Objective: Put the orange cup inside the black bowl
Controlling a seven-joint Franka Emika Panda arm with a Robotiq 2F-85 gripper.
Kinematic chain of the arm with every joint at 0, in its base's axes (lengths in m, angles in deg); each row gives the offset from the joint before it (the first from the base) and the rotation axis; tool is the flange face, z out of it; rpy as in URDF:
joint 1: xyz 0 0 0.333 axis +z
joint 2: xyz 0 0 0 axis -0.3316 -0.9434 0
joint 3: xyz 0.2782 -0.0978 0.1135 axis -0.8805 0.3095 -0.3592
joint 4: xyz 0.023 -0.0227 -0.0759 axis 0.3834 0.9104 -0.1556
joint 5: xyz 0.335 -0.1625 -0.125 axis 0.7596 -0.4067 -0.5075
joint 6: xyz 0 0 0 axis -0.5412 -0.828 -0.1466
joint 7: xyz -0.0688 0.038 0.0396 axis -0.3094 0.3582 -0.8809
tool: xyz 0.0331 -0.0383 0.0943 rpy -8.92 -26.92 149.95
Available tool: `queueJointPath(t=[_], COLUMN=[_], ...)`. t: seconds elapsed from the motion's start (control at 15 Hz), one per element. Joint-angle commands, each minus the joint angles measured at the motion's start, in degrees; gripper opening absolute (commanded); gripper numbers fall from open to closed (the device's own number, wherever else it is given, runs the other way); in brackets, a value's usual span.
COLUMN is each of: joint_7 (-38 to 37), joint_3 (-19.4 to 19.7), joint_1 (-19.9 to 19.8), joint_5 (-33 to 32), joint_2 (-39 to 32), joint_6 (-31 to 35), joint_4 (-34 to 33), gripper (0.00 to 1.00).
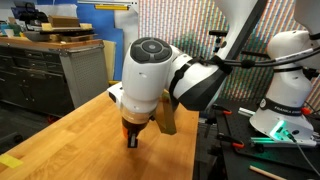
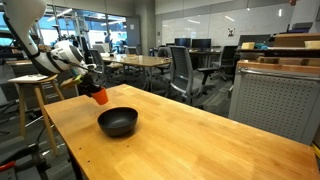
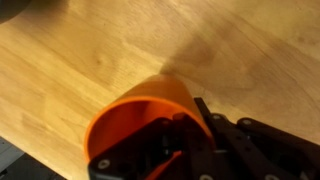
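Observation:
Next, the gripper releases the orange cup inside the black bowl on the wooden table (image 1: pixel 168 103), toward the side of the robot's base.
The orange cup (image 3: pixel 140 115) is held in my gripper (image 3: pixel 165 150), which is shut on its rim with one finger inside the cup. In an exterior view the cup (image 2: pixel 99 96) hangs above the wooden table, just left of and slightly above the black bowl (image 2: pixel 118 122). The bowl stands upright and holds nothing. In an exterior view the arm hides the bowl, and only a bit of the cup (image 1: pixel 129 126) shows under the gripper (image 1: pixel 132 135).
The wooden table (image 2: pixel 200 140) stretches to the right of the bowl. A stool (image 2: pixel 35 85) stands by the table's left edge. Office chairs and tables stand behind. A grey cabinet (image 2: pixel 275 95) is at the right.

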Motion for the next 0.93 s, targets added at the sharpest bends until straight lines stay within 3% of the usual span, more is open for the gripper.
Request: queueJointPath(t=[0.0,0.27,0.47,0.6,0.87], joint_7=[-5.37,-16.02,-21.9,-22.83,-18.92], joint_3=[0.63,1.73,-0.32,-2.08,-3.79], joint_1=[-0.04,-2.04,-7.51,-12.13,-20.43], joint_5=[-3.4,-12.67,-17.2,-16.3,-7.78], joint_2=[6.98,14.71,20.39,23.39,26.44], joint_6=[-1.85,-4.88,-10.07,-14.29,-20.96], joint_4=[1.47,3.44,5.31,6.91,10.78], gripper=[0.01,0.01,0.01,0.01,0.01])
